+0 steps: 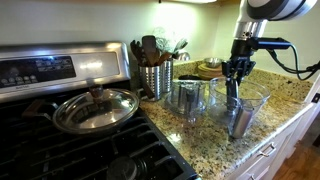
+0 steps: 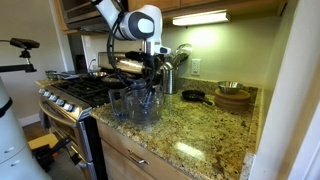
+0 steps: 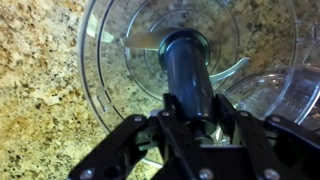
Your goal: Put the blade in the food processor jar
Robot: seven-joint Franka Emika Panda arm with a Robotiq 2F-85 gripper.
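Note:
The blade, now held inside the food processor jar, will be let go by my gripper, standing upright on the middle of the food processor jar's bottom (image 1: 229, 116) (image 3: 186, 48).
The blade (image 3: 187, 70) is a dark upright spindle with metal wings at its foot. It stands inside the food processor jar (image 3: 110, 60), the wide clear bowl on the granite counter. My gripper (image 3: 192, 118) is shut on the spindle's top, directly above the jar. In both exterior views the gripper (image 1: 236, 72) (image 2: 152, 72) hangs just over the jar (image 1: 240, 108) (image 2: 143, 105), with the blade (image 1: 234, 100) reaching down into it.
A smaller clear container (image 1: 187, 96) stands beside the jar. A steel utensil holder (image 1: 155, 78) is behind it. A pan with a glass lid (image 1: 95, 108) sits on the stove. Wooden bowls (image 2: 233, 97) and a small dark pan (image 2: 192, 96) lie further along the counter.

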